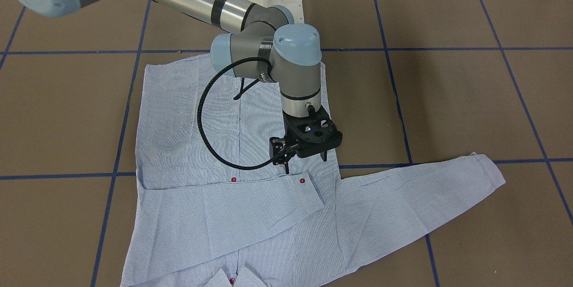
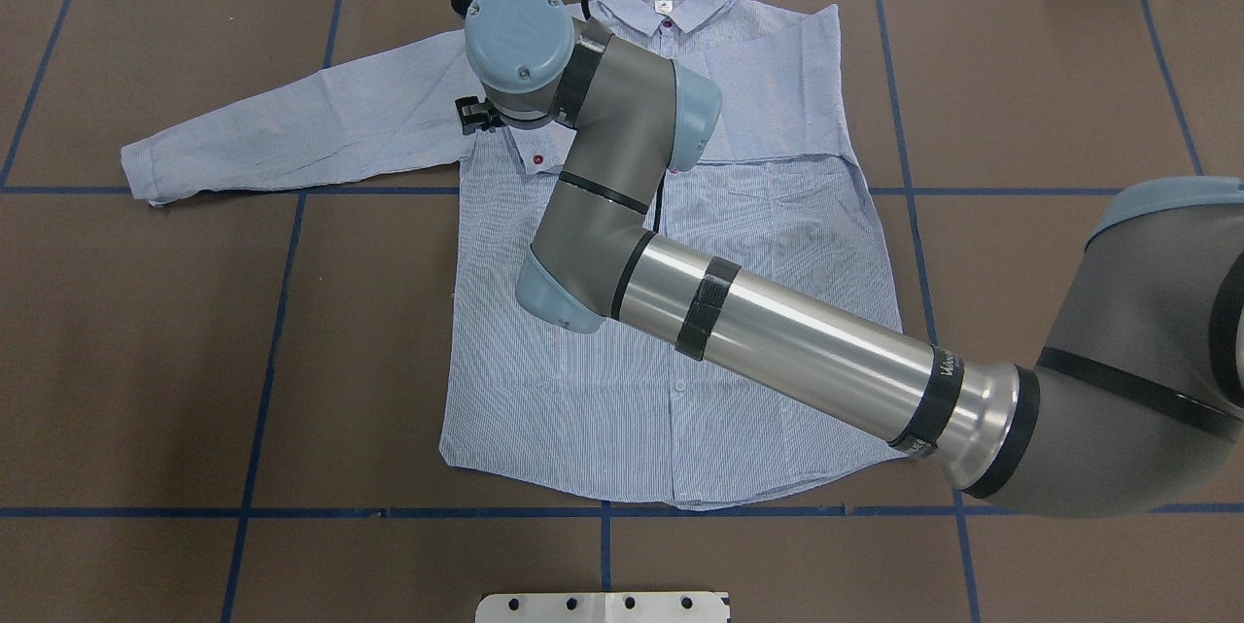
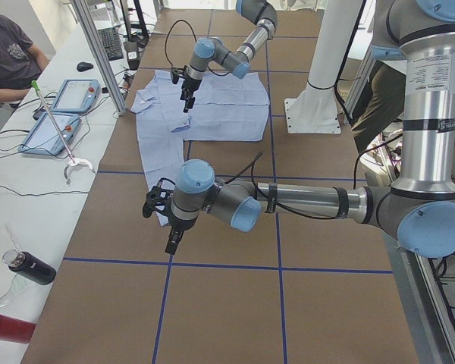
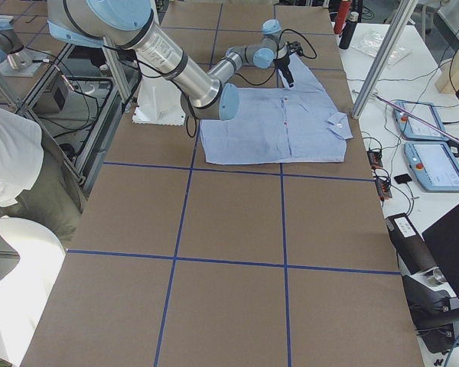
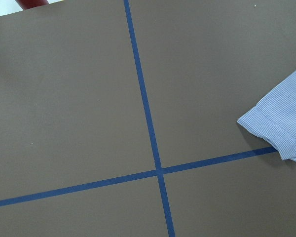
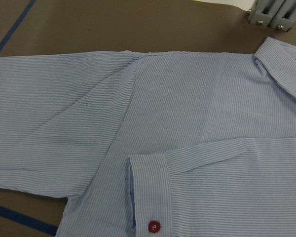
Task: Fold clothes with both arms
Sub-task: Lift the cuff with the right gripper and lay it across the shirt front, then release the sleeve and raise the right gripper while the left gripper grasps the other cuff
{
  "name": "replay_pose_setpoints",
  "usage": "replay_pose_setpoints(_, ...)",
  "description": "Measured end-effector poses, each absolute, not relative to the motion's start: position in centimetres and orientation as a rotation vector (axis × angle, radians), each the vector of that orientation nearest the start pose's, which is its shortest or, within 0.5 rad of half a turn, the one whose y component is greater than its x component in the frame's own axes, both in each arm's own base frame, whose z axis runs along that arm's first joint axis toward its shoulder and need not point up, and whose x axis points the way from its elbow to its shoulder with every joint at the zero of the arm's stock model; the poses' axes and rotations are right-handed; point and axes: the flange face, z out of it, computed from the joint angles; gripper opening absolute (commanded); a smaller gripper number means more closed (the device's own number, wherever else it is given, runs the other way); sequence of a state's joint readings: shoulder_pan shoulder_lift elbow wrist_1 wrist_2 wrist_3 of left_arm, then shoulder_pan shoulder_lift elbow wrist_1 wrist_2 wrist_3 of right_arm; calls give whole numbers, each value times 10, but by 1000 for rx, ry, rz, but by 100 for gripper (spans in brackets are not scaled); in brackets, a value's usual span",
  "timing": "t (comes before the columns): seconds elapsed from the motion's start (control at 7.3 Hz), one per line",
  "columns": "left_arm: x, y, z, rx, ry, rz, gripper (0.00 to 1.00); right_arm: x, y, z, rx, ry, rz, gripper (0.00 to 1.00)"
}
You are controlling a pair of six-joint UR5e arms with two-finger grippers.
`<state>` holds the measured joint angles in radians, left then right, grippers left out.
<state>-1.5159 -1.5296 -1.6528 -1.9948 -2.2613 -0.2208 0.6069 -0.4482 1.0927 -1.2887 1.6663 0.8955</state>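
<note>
The middle of the outstretched sleeve's cuff [image 1: 489,168] [image 5: 273,133] on the striped shirt is next, and my left gripper will go there and close on it.
The striped shirt [image 1: 192,143] [image 2: 661,390] lies flat, front up, collar [image 2: 671,6] at the near edge. One sleeve is folded across the chest, its cuff [image 1: 309,193] [image 6: 148,192] showing a dark red button. The other sleeve [image 2: 292,132] [image 1: 425,193] stretches straight out sideways. My right gripper [image 1: 305,165] hangs open just above the chest beside the folded cuff, holding nothing. My left gripper [image 3: 171,244] hovers over bare table just past the outstretched sleeve's cuff [image 5: 278,128]. It shows only in the exterior left view, so I cannot tell whether it is open or shut.
Brown table surface [image 2: 146,361] is marked with a blue tape grid. The white pedestal base [image 2: 603,606] [image 3: 311,114] stands behind the shirt's hem. A side bench holds tablets [image 3: 61,114] and a bottle [image 3: 30,267]. People stand or sit nearby [image 3: 11,53] [image 4: 15,168].
</note>
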Motion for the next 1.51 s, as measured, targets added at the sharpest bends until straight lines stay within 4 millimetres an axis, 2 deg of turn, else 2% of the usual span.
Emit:
replay_pose_setpoints(0.14, -31, -504, 590, 333, 756, -60, 99, -585, -581, 102, 425, -793, -104, 100)
replay_pose_setpoints(0.27, -2, -507, 582, 313, 787, -136, 97, -547, -587, 120, 367, -792, -90, 100)
replay_pose_setpoints(0.55, 91, -510, 567, 262, 822, -298, 93, -465, -596, 173, 248, -747, -51, 100)
replay_pose_setpoints(0.69, 130, -515, 559, 237, 834, -358, 91, -421, -602, 192, 203, -730, -56, 100)
replay_pose_setpoints(0.82, 160, -527, 553, 216, 839, -414, 89, -374, -608, 206, 164, -720, -87, 100)
replay_pose_setpoints(0.96, 186, -543, 556, 214, 823, -457, 84, -336, -612, 218, 148, -707, -124, 100)
replay_pose_setpoints(1.1, 205, -555, 568, 223, 805, -475, 77, -314, -612, 226, 149, -699, -151, 100)
replay_pose_setpoints(1.23, 216, -562, 589, 231, 801, -478, 71, -306, -611, 229, 150, -699, -164, 100)
replay_pose_setpoints(1.37, 223, -566, 607, 237, 801, -474, 61, -303, -611, 229, 150, -704, -171, 100)
replay_pose_setpoints(1.51, 226, -568, 616, 239, 802, -472, 51, -302, -610, 229, 150, -708, -174, 100)
